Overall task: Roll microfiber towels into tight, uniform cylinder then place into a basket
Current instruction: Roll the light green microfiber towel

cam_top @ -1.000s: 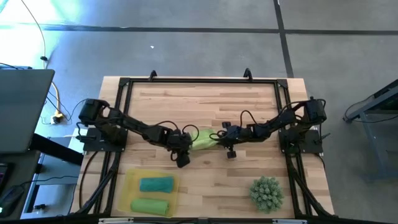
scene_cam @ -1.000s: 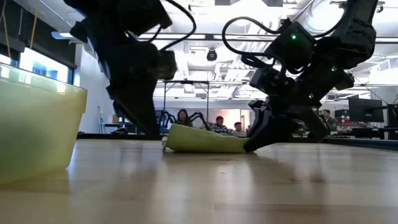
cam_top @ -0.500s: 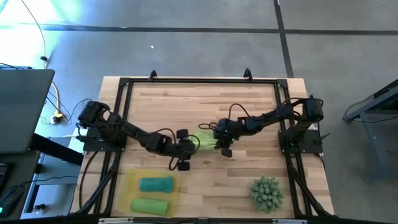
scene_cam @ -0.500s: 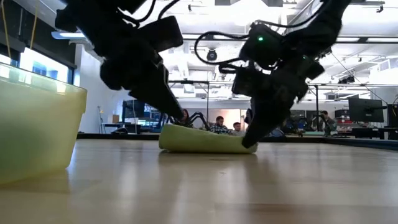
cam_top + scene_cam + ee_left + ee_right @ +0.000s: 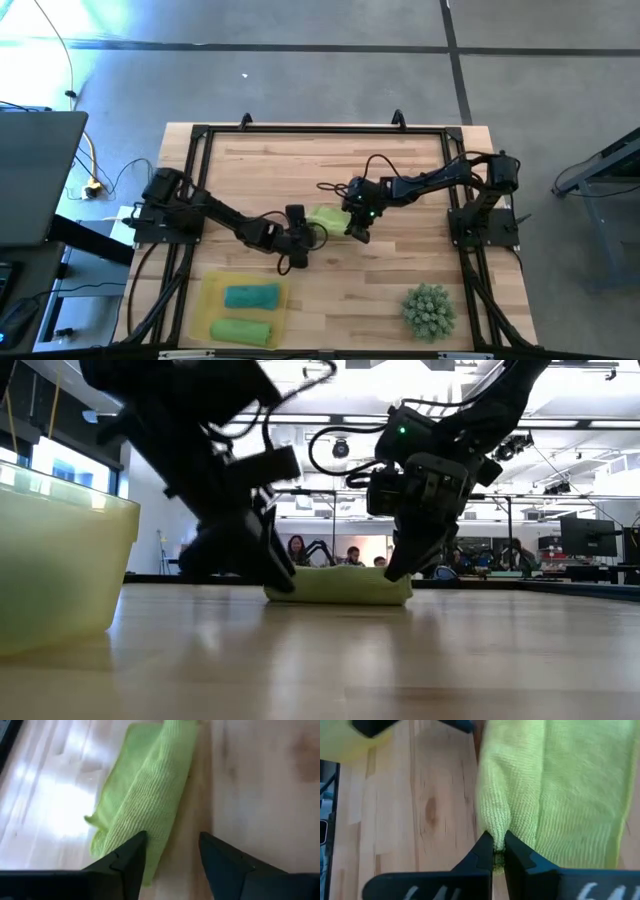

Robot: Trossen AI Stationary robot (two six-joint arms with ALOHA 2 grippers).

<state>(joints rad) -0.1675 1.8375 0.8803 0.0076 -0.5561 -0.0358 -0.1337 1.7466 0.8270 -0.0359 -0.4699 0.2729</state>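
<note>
Next, my left gripper shifts farther over the towel and pinches its folded edge [image 5: 156,822], because its open fingers straddle mostly wood beside the towel.
A lime-green towel [image 5: 326,217] lies bunched at the table's middle, its underside on the wood [image 5: 340,586]. My right gripper [image 5: 498,845] is shut on the towel's right end. My left gripper [image 5: 172,840] stands open at the towel's left end [image 5: 145,795]; one finger [image 5: 134,851] overlaps the towel's edge and the other [image 5: 220,857] is over bare wood. The yellow basket [image 5: 212,300] sits at the near left and holds a teal roll [image 5: 250,296] and a green roll [image 5: 240,330]. My left gripper has one finger at the edge of the towel's left end [image 5: 150,837]; I cannot tell whether it touches. My right gripper pinches a raised fold of the towel [image 5: 496,826] at its right end between its two fingertips. The fingers slant down from the table's right side. The rest of the towel lies on the table.
A green potted plant [image 5: 430,308] sits at the near right. The basket's wall [image 5: 60,560] rises at the low view's left. A black frame [image 5: 320,131] borders the table. Bare wood lies beyond the towel and between the basket and the plant.
My right gripper has gone toward the table's left and slightly toward the far edge, rolling its wrist and rising, drawing the towel's right end with it. The towel has gone from a flat wedge to a thicker bunch. My left gripper has rolled and sunk at the towel's left end.
</note>
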